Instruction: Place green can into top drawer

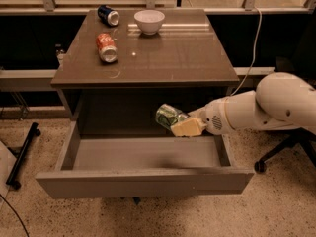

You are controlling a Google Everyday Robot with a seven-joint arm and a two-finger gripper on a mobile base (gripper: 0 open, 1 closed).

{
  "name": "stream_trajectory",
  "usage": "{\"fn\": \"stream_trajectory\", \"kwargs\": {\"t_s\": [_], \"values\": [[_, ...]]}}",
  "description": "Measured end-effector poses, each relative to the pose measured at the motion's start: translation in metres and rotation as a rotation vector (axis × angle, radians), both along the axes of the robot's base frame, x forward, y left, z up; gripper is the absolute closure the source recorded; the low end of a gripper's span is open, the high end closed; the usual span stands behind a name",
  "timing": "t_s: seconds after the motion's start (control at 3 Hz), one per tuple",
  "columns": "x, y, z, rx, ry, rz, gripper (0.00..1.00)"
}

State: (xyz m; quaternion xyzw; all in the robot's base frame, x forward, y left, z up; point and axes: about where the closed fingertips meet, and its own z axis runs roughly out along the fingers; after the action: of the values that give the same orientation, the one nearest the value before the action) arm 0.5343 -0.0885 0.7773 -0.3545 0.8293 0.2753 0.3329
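Next, I let go of the green can on the drawer's grey bottom (171,140), just off the middle toward my white arm.
The green can (169,116) lies on its side in my gripper (183,124), which is shut on it with pale yellow fingers (187,128). The gripper comes in from the right on a white arm and holds the can just above the right half of the open top drawer (143,180), below the cabinet's top edge. The drawer is pulled fully out and its grey floor shows nothing inside.
On the grey-brown cabinet top (168,58) lie a red can (106,47) and a dark blue can (108,15), both on their sides at the left back, with a white bowl (149,21) at the back. An office chair base (281,154) stands at the right.
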Motion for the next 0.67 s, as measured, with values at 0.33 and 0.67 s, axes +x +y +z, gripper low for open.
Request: {"fn": "stream_trajectory", "kwargs": {"t_s": [0.33, 0.67], "values": [[0.023, 0.009, -0.038, 0.005, 0.052, -0.079, 1.0], [0.04, 0.017, -0.072, -0.013, 0.114, -0.12, 1.0]]}}
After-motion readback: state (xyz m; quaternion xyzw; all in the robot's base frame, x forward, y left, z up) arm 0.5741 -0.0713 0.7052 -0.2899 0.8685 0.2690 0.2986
